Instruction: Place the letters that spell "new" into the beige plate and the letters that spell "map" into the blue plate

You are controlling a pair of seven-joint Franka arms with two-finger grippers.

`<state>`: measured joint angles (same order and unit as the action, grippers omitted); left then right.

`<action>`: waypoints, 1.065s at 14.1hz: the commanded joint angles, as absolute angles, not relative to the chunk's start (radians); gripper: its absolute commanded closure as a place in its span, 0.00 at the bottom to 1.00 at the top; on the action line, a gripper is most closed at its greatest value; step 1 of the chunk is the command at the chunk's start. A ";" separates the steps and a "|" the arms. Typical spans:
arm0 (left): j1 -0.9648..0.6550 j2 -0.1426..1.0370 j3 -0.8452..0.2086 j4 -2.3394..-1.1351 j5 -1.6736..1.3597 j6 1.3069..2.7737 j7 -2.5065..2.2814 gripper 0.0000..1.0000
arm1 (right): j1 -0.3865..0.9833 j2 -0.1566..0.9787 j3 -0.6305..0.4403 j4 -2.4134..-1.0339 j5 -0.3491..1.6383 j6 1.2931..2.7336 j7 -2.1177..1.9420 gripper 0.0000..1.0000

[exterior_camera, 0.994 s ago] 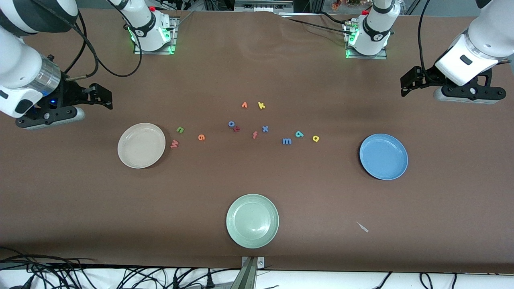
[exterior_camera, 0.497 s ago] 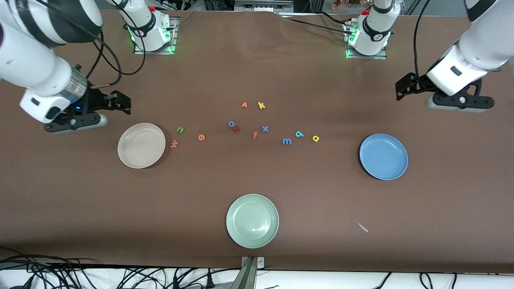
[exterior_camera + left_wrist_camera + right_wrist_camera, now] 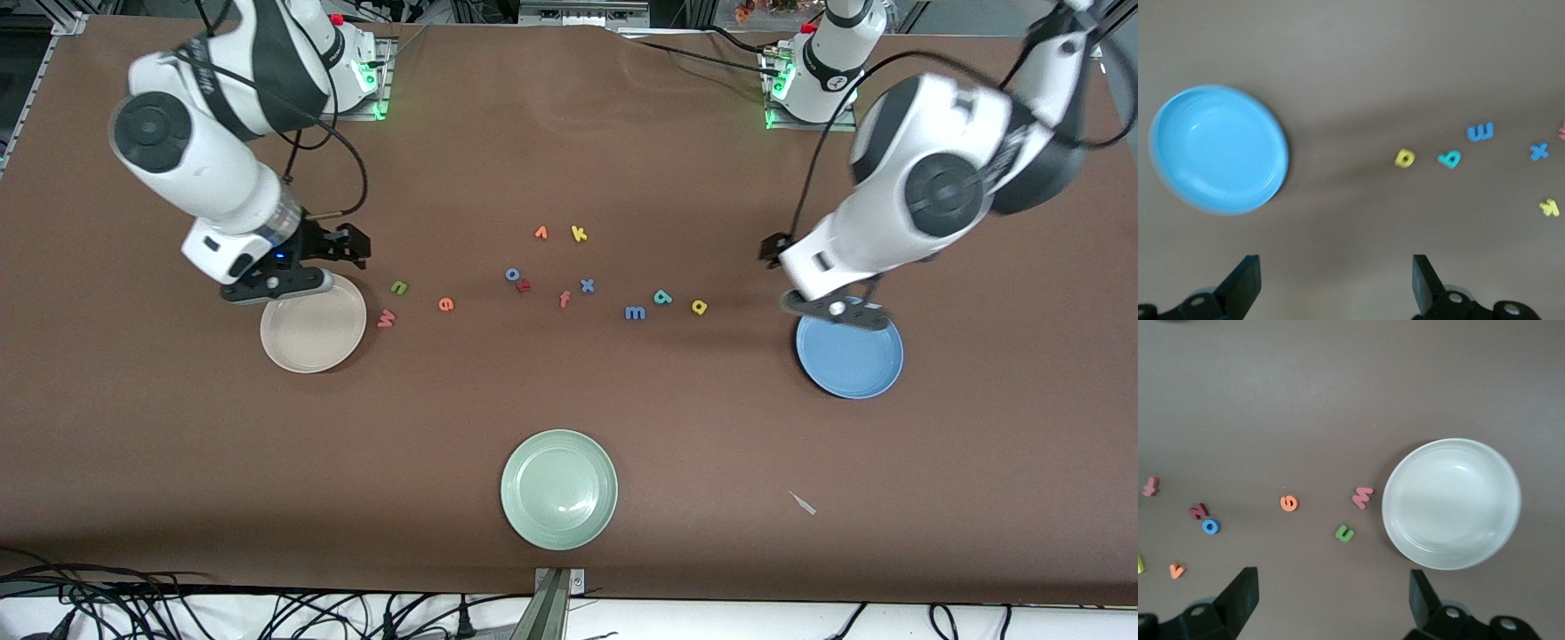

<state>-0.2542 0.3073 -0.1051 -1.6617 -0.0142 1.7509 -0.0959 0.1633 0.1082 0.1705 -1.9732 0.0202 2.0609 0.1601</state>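
The green n beside the beige plate is next, and my right gripper needs to go to it and close on the outer sides of the n's legs [image 3: 399, 288] [image 3: 1345, 533].
Green n [image 3: 399, 287], orange e [image 3: 445, 304] and pink w [image 3: 386, 317] lie on the table beside the beige plate [image 3: 293, 360]. Blue m [image 3: 635, 312], teal a [image 3: 662, 296] and yellow p [image 3: 700, 307] lie in a row toward the blue plate [image 3: 853, 378]. Both plates hold nothing. My right gripper [image 3: 342, 244] hangs open and empty over the table at the beige plate's edge; its wrist view shows the plate [image 3: 1451, 503], w [image 3: 1363, 496] and n [image 3: 1345, 533]. My left gripper [image 3: 769, 251] hangs open and empty over the table beside the blue plate [image 3: 1218, 148] and p [image 3: 1405, 158].
Mid-table lie spare letters: orange v [image 3: 540, 233], yellow k [image 3: 579, 234], blue o [image 3: 513, 274], a dark red letter [image 3: 524, 285], pink f [image 3: 564, 300], blue x [image 3: 587, 285]. A pale green plate [image 3: 558, 524] sits nearest the front camera. A small scrap [image 3: 803, 503] lies beside it.
Both arms have swung in from the table's ends, the right gripper to the beige plate's edge and the left gripper to the blue plate's. Both stay open. No letter has moved.
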 commanded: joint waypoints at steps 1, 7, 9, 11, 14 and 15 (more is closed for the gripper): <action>-0.323 0.396 -0.097 -1.618 -0.031 1.863 -0.095 0.00 | 0.155 0.040 0.190 -2.175 0.031 2.236 0.181 0.00; -0.423 0.483 -0.130 -1.624 -0.041 1.960 0.069 0.00 | 0.155 0.086 0.207 -2.287 0.026 2.347 0.348 0.00; -0.433 0.518 -0.143 -1.623 -0.049 1.992 0.194 0.00 | 0.155 0.112 0.207 -2.334 0.026 2.428 0.420 0.00; -0.433 0.567 -0.167 -1.626 -0.054 2.058 0.318 0.00 | 0.155 0.139 0.207 -2.399 0.026 2.560 0.443 0.00; -0.445 0.650 -0.167 -1.637 -0.048 2.190 0.539 0.00 | 0.155 0.196 0.206 -2.411 0.026 2.663 0.498 0.00; -0.446 0.676 -0.167 -1.641 -0.043 2.248 0.601 0.00 | 0.155 0.218 0.206 -2.413 0.026 2.698 0.520 0.00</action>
